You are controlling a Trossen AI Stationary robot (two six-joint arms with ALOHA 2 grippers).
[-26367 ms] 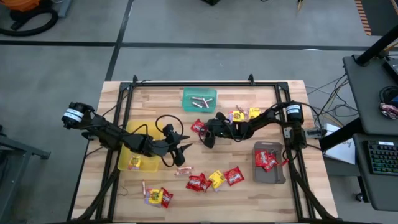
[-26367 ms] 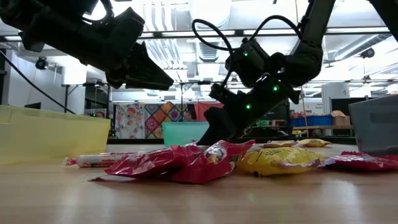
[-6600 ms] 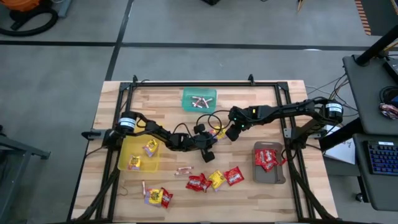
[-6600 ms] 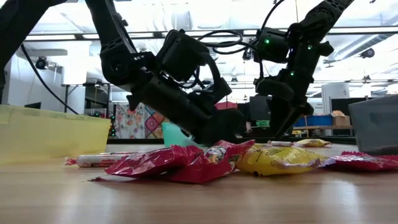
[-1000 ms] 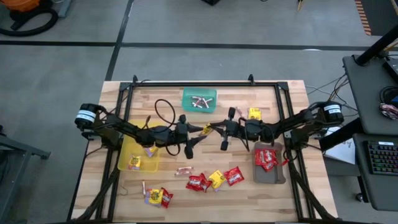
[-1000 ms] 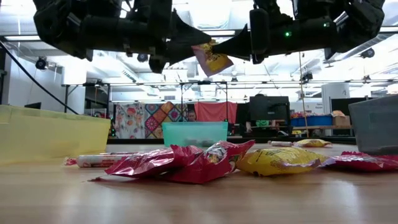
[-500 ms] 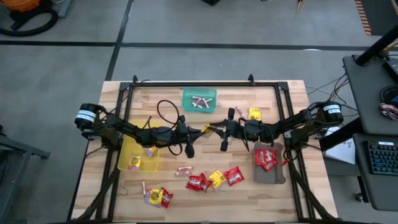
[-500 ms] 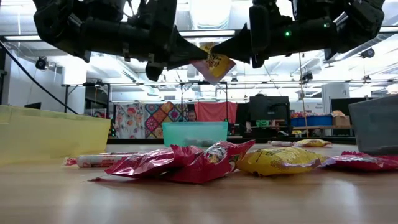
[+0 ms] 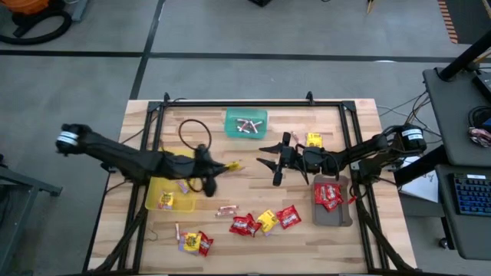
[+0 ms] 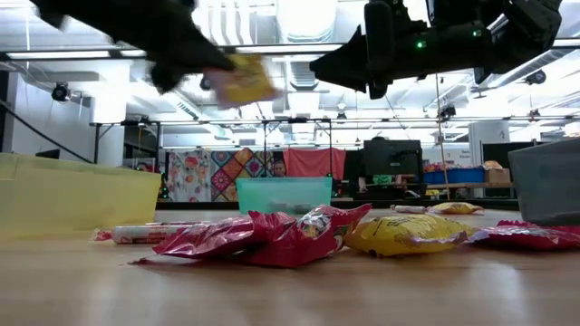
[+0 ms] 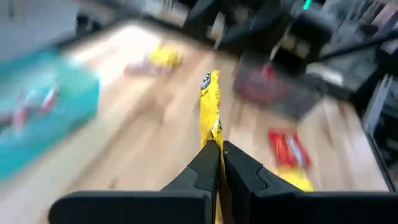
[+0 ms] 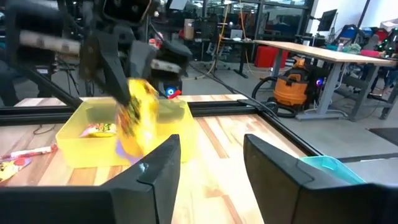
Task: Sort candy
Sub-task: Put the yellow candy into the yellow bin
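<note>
I need to let go of the yellow candy packet with my left gripper inside the yellow tray (image 9: 189, 180), near the tray's side that faces the middle of the table.
My left gripper (image 9: 220, 166) is shut on a yellow candy packet (image 9: 233, 165), high above the table's middle, beside the yellow tray (image 9: 156, 201). The low view shows the packet (image 10: 243, 83) well above the table. My right gripper (image 9: 263, 156) hangs open just right of the packet, fingers pointing left at it and touching nothing. In the right wrist view the packet (image 12: 139, 118) hangs beyond my open fingers (image 12: 163, 167). Red and yellow packets (image 9: 265, 221) lie loose toward the near edge. My left gripper pinches the end of the yellow packet nearest to it (image 11: 213, 135) between its two fingers (image 11: 200, 167). The fingers slant downward, coming from the table's left. The packet sticks out beyond the fingertips, edge-on in the wrist view, lifted clear of the table.
A green tray (image 9: 228, 123) with small rolls stands at the far middle. A grey tray (image 9: 342, 218) with red packets stands at the right. More candy lies at the near left (image 9: 193, 242) and far right (image 9: 313, 139). A pink roll (image 9: 226, 209) lies mid-table.
My left gripper has shut on the yellow packet that my right gripper held up between the two. My right gripper has opened and let go. My left gripper has then drawn back toward the table's left edge, carrying the packet, still clear of the table.
</note>
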